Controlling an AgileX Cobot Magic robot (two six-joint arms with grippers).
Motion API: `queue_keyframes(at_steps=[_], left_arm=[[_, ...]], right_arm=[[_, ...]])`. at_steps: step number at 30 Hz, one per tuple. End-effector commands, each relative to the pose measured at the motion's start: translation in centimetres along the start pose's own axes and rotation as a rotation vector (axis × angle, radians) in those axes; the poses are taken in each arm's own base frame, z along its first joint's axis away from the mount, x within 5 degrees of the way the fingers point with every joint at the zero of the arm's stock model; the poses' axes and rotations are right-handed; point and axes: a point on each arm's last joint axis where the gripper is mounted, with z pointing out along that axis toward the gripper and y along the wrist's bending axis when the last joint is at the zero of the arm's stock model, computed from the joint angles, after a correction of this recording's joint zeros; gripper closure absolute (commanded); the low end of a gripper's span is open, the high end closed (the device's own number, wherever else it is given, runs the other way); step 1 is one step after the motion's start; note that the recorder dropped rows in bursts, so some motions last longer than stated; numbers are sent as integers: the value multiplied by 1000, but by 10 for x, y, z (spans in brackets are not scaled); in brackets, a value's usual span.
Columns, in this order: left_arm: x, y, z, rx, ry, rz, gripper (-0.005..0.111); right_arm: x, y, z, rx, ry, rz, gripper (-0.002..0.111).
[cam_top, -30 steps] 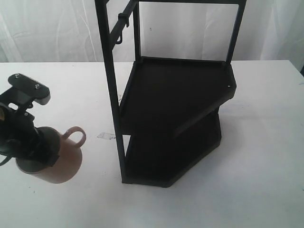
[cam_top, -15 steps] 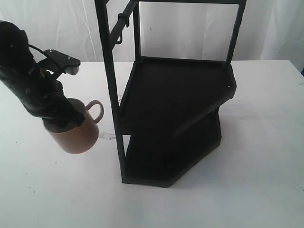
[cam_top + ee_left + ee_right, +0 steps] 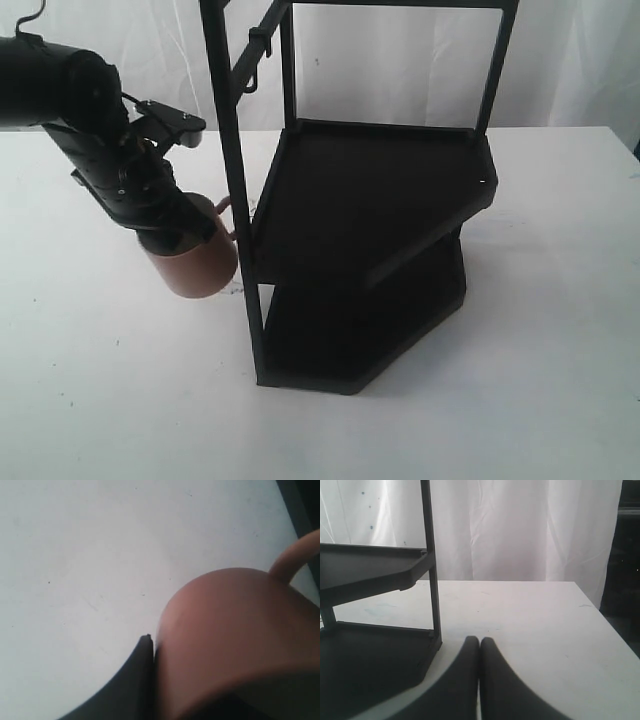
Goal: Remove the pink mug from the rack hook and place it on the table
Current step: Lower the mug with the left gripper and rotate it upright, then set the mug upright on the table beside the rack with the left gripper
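Note:
My left gripper will let go of the pink mug on the white table [image 3: 213, 310], at a spot close beside the front post of the rack.
My left gripper [image 3: 176, 236] is shut on the pink mug [image 3: 196, 268], gripping it at the rim. The mug hangs tilted over the white table [image 3: 90, 380], just left of the rack's front post [image 3: 238, 200]. Its loop handle [image 3: 224, 208] points toward that post. In the left wrist view the pink mug [image 3: 235, 640] fills the lower right of the frame, with one black finger [image 3: 142, 680] pressed against its wall. The rack hook [image 3: 252, 76] sits empty high on the slanted bar. My right gripper [image 3: 479, 641] is shut on nothing, low over the table beside the rack.
The tall black two-shelf rack [image 3: 370, 200] stands mid-table with both shelves bare. In the right wrist view its lower shelf [image 3: 365, 665] and a post [image 3: 432, 570] are close by. A white curtain [image 3: 400, 60] hangs behind the table.
The left arm has carried the mug away and to the right, from the table's near left side to right beside the rack's front post. The right gripper shows no change.

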Motion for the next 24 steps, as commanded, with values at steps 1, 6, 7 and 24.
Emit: queue_keyframes(at_steps=[1, 6, 7, 24], left_arm=[[-6, -5, 6, 23, -13, -22, 107], [-11, -18, 21, 37, -6, 8, 107], [-13, -21, 23, 40, -7, 15, 107], [-16, -19, 30, -19, 34, -94, 107]], right_arm=[[2, 0, -1, 4, -1, -6, 108], [2, 0, -1, 4, -1, -9, 108], [2, 0, -1, 4, -1, -9, 108], [0, 0, -3, 3, -29, -9, 108]])
